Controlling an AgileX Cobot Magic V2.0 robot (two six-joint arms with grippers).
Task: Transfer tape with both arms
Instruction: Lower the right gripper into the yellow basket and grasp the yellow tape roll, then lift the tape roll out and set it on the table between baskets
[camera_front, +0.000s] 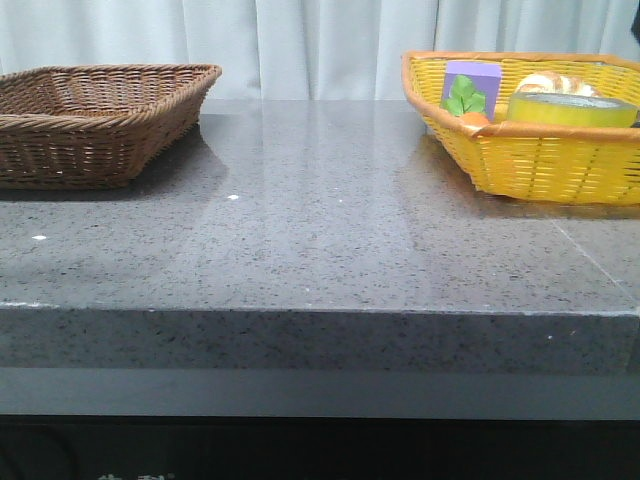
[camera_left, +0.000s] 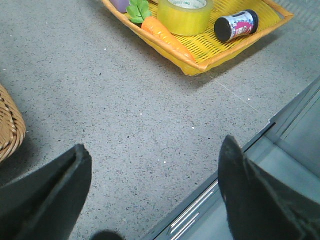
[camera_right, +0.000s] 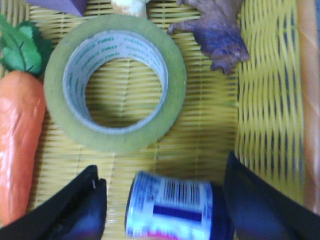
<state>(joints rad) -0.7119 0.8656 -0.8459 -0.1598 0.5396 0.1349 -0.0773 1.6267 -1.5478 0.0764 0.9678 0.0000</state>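
I need to close my right gripper on the side of the tape (camera_front: 615, 105) (camera_right: 174, 90) that is farthest from the toy carrot, near the dark purplish item.
The tape (camera_front: 570, 108), a thick roll of translucent yellow with a whitish green-printed core, lies flat in the yellow basket (camera_front: 540, 165) at the right back of the table. My right gripper (camera_right: 164, 170) hovers open over that basket, with the tape (camera_right: 175, 80) just beyond its fingertips. A small can (camera_right: 172, 210) lies on its side between the fingers. My left gripper (camera_left: 155, 147) is open and empty over the bare table near its front edge, far from the tape (camera_left: 185, 15). Only a dark sliver of the right gripper shows in the front view.
A brown wicker basket (camera_front: 90, 130) stands at the left back. The yellow basket also holds a toy carrot (camera_right: 17, 145) with green leaves, a purple box (camera_front: 472, 78), a bun (camera_front: 555, 85) and a dark purplish item (camera_right: 215, 35). The grey speckled table (camera_front: 320, 220) lies between the baskets.
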